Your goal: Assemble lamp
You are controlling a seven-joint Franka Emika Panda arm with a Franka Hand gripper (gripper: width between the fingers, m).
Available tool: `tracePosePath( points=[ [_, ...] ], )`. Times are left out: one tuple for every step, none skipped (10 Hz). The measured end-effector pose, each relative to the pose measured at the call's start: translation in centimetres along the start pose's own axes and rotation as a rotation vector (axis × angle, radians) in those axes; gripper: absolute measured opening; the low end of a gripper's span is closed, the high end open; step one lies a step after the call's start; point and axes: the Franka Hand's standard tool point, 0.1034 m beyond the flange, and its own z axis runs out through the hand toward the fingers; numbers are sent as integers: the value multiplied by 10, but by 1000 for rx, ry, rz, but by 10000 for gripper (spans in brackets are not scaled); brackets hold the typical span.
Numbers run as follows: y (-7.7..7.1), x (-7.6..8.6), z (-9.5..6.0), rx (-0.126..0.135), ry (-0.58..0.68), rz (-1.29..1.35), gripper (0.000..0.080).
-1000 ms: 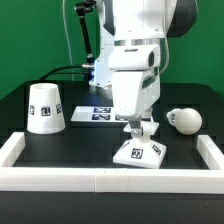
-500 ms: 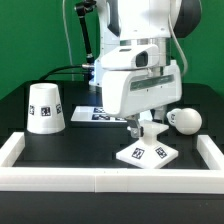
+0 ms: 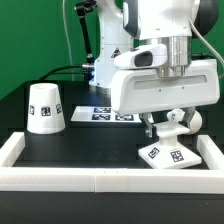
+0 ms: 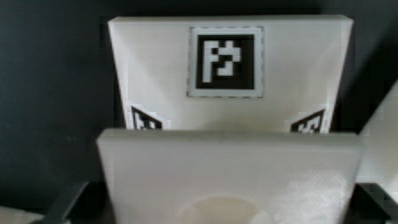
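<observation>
Next, my gripper releases the lamp base on the black table, so that it sits snug in the front corner (image 3: 181,159) against the side of the white frame.
My gripper (image 3: 160,131) is shut on the flat square lamp base (image 3: 167,155) and holds it upright, level on the black table near the front corner on the exterior view's right. In the wrist view the base (image 4: 224,110) fills the picture, tag facing the camera, with a dark finger (image 4: 71,203) at each side of it. The round bulb (image 3: 192,118) lies behind the gripper, partly hidden by it. The cup-shaped shade (image 3: 45,108) stands mouth down at the exterior view's left.
A white raised wall (image 3: 80,180) borders the table's front and both sides; its wall at the exterior view's right (image 3: 213,152) is close to the base. The marker board (image 3: 103,113) lies at the back middle.
My gripper has carried the base toward the exterior view's right, from the front middle to near the right wall. It now hides part of the bulb. The shade has not moved.
</observation>
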Motion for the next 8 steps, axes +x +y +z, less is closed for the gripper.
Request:
tracePosePath(
  points=[
    [-1,0,0,4,2,41,534],
    [-2,1,0,7,3,78,534],
    [-4,1,0,8,3,83,534],
    [-10,4,0,8,12,126,534],
    [-15,7,1,8,17,162,534],
    [-14,10,1,4,23,167,534],
    [-13,13,2,0,32,167,534],
    [-12,17,2,-1,40,167,534]
  ],
)
